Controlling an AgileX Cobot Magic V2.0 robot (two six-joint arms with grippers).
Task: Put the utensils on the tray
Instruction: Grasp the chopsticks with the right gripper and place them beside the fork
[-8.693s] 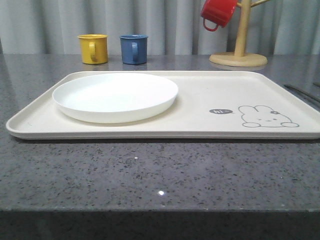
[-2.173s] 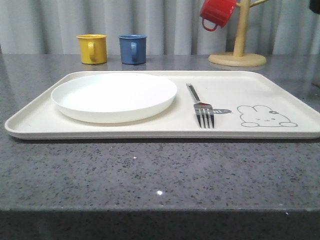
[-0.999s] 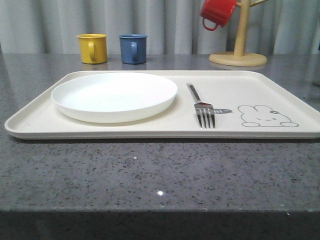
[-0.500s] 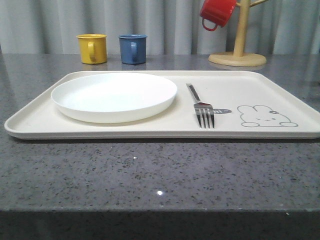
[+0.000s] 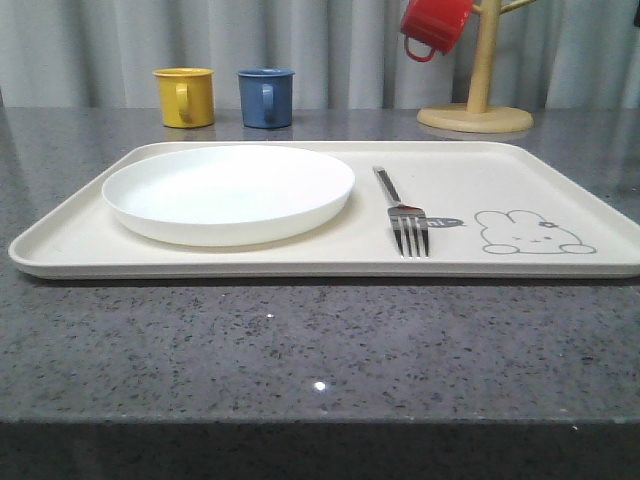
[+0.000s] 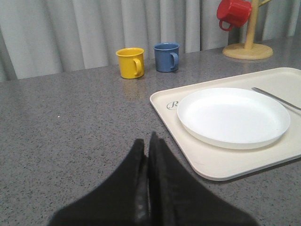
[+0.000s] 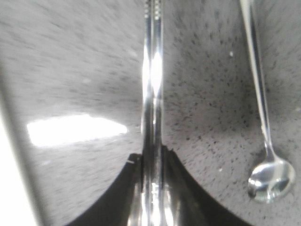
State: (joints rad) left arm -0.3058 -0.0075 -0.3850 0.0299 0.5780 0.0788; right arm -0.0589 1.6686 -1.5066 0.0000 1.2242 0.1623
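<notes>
The steel chopsticks, now held just over the table, will be released by my right gripper on the cream tray (image 5: 490, 211), where they are to lie beside the fork and over the edge of the rabbit drawing.
The cream tray (image 5: 520, 180) with its rabbit drawing lies across the grey table. On it rest a round white plate (image 5: 228, 190) at the left and a steel fork (image 5: 400, 209) to the plate's right, tines toward the camera. In the right wrist view my right gripper (image 7: 153, 157) is shut on the pair of steel chopsticks (image 7: 153, 80), which run straight out from the fingers just over the table. A steel spoon (image 7: 263, 141) lies on the table beside them. My left gripper (image 6: 147, 143) is shut and holds nothing, over bare table beside the tray (image 6: 221, 167).
A yellow mug (image 5: 186, 96) and a blue mug (image 5: 266, 97) stand behind the tray. A wooden mug tree (image 5: 478, 105) at the back right carries a red mug (image 5: 434, 26). A curtain closes off the far side.
The fork has come onto the tray since the oldest frame. Over the last second the chopsticks' tips have gone from the table at the right edge of the front view.
</notes>
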